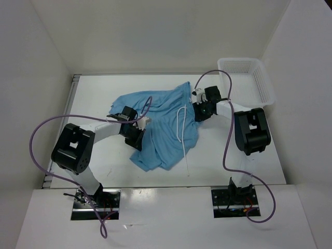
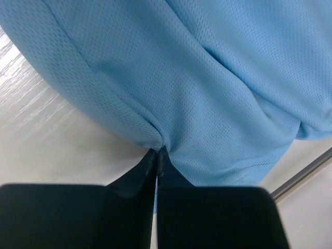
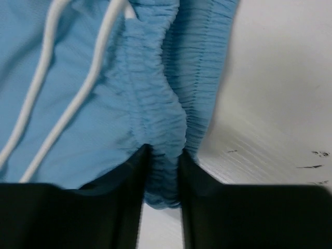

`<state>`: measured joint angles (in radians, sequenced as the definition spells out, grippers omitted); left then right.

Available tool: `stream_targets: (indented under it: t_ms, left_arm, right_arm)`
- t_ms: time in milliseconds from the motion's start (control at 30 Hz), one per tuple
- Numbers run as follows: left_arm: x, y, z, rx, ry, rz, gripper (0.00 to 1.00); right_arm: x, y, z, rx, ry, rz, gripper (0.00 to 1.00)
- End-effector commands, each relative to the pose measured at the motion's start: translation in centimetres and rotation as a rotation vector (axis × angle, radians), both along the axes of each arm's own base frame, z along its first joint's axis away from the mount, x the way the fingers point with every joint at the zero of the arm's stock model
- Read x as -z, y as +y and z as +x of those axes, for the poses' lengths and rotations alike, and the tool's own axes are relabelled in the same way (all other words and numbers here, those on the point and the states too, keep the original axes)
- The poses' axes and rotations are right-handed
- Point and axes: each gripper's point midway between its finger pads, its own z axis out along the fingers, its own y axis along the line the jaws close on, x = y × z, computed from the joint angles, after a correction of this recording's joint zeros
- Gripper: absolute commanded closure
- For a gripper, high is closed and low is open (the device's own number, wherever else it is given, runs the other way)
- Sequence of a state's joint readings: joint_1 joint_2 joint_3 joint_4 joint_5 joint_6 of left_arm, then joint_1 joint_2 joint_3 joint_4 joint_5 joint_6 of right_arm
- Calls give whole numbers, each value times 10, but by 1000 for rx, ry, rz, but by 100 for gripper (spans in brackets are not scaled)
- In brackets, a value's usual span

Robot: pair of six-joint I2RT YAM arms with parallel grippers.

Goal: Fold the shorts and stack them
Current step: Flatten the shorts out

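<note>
The near side of the shorts is crumpled while the robot's right gripper holds the waistband farther back, so that gripper should grab the near waistband corner point(image 1: 193, 143) and spread it.
The light blue shorts point(image 1: 161, 124) lie crumpled across the middle of the table, their white drawstring point(image 1: 182, 136) trailing toward the near edge. My left gripper point(image 1: 139, 124) is shut on a pinch of the mesh cloth point(image 2: 171, 93) at the shorts' left side, the cloth lifted off the table. My right gripper point(image 1: 198, 108) is shut on the gathered elastic waistband point(image 3: 158, 119) at the shorts' right edge, with two drawstring strands point(image 3: 78, 98) to its left.
A white plastic mesh basket point(image 1: 248, 78) stands at the back right corner. White walls enclose the table point(image 1: 265, 164) on three sides. Purple cables loop off both arms.
</note>
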<state>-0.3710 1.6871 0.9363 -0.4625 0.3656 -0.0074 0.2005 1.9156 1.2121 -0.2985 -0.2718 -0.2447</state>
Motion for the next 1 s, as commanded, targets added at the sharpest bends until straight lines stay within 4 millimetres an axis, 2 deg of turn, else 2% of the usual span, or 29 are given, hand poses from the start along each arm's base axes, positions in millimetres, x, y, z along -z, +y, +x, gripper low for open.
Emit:
stream_targets:
  t_ms: [0,33,67,100,133,167,200,233,267,333,367,400,433,500,567,633,667,700,767,800,833,867,900,933,967]
  left_arm:
    - [6,-5,5,15,6,-2,100]
    - [9,1,11,2,-19,34,100]
    - [8,19,28,-41,-98,145,100]
    - [6,28,46,-75,-177,200,100]
    - [2,48,64,-140,-239,257,100]
    - [-6,74,87,-225,-316,350,100]
    - [-19,106,116,-342,-378,363,100]
    - [-26,122,131,-395,-391,365,100]
    - [-36,137,148,-445,-415,363,100]
    - [-63,169,189,-551,-505,368,98]
    - [-71,172,199,-566,-538,372,89]
    - [-82,176,211,-593,-594,379,72]
    - [-88,175,220,-598,-616,371,34]
    - [-97,169,225,-590,-638,359,22]
    - [-103,157,219,-565,-633,354,16]
    - [-106,152,200,-543,-609,360,15]
    - [-100,148,186,-519,-569,363,15]
    - [-105,149,176,-517,-564,364,15]
    - [-82,151,142,-488,-464,393,15]
    - [-82,152,132,-486,-457,395,16]
    - [-75,154,120,-480,-433,404,16]
    - [-58,156,99,-465,-376,425,18]
    - [-59,157,91,-466,-380,423,18]
    - [-54,158,81,-460,-356,432,18]
    - [-49,160,72,-455,-337,438,18]
  right_arm:
    - [4,7,9,-22,-10,12,72]
    - [4,7,10,-30,-13,8,79]
    - [2,7,10,-30,-10,7,93]
    - [3,6,9,-57,-14,-10,99]
    - [0,6,5,-74,-10,-9,100]
    - [1,5,3,-86,-5,-17,100]
    - [-5,7,2,-103,-12,-8,100]
    - [-10,10,0,-120,-17,4,100]
    - [-5,12,-8,-129,8,0,100]
    - [-10,19,-14,-160,-2,10,100]
    - [-7,27,-20,-183,9,8,100]
    - [-8,34,-21,-188,3,14,100]
    - [-12,45,-25,-194,5,26,100]
    - [-15,58,-26,-200,1,64,100]
    - [-25,65,-18,-168,-9,103,100]
    - [-30,67,-13,-159,-23,113,100]
    - [-34,67,-13,-160,-32,116,100]
    - [-33,64,-11,-154,-41,93,100]
    - [-28,59,-12,-152,-39,71,98]
    - [-32,58,-11,-154,-55,62,97]
    - [-29,56,-13,-149,-48,53,92]
    - [-29,53,-14,-151,-54,41,88]
    - [-35,51,-12,-163,-79,28,82]
    - [-31,50,-15,-174,-75,19,73]
    - [-35,48,-18,-189,-74,8,56]
